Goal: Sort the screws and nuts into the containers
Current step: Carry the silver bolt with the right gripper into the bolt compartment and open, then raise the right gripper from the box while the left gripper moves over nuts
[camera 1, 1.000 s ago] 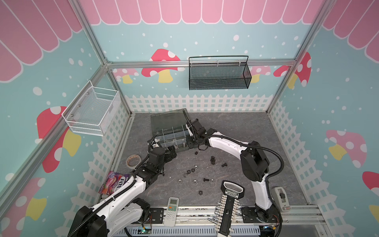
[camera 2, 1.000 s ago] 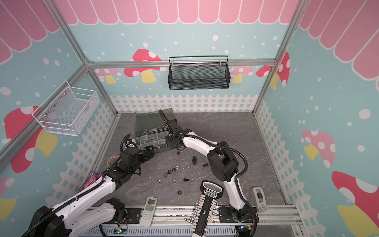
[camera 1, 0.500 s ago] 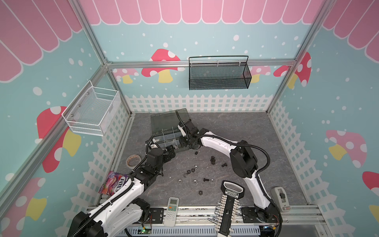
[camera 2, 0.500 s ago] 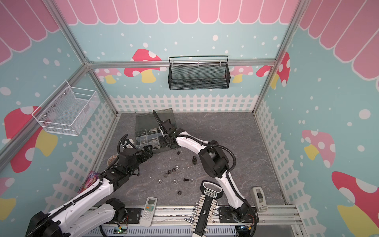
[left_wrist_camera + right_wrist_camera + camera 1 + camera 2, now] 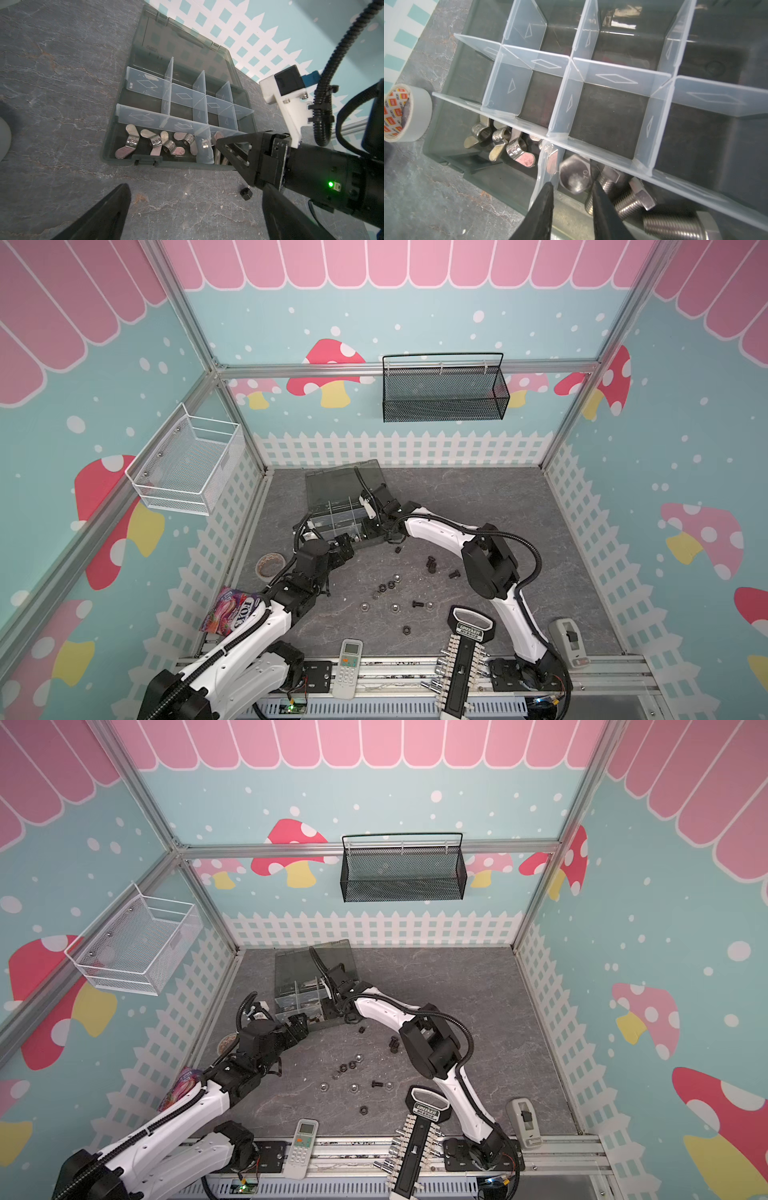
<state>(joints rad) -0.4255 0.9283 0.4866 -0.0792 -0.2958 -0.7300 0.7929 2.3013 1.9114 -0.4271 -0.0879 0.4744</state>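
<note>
Next, I should close my left gripper on the sides of the silver nut (image 5: 375,593) between the paired black nuts and the silver nut nearest the remote.
The containers (image 5: 187,97) are compartments of a dark-grey organizer box (image 5: 332,506) (image 5: 297,986), lid open. My right gripper (image 5: 572,185) (image 5: 371,531) hangs open over a front compartment holding several silver screws (image 5: 625,195). One screw's head (image 5: 575,174) lies just past the fingertips, loose. The compartment beside it holds wing nuts (image 5: 500,141) (image 5: 155,143). Black and silver nuts (image 5: 386,586) and black screws (image 5: 432,564) lie scattered on the floor. My left gripper (image 5: 195,207) (image 5: 345,545) is wide open and empty above the floor before the box, near a black nut (image 5: 246,191).
A tape roll (image 5: 402,114) (image 5: 270,564) lies left of the box. A candy bag (image 5: 232,612), a remote (image 5: 350,659), a black socket rack (image 5: 465,655) and a grey device (image 5: 567,641) line the front edge. Wire baskets (image 5: 442,393) hang on the walls.
My right gripper moved a little left along the box's front row and its jaws parted, letting a silver screw go into the compartment. The left arm has hardly moved.
</note>
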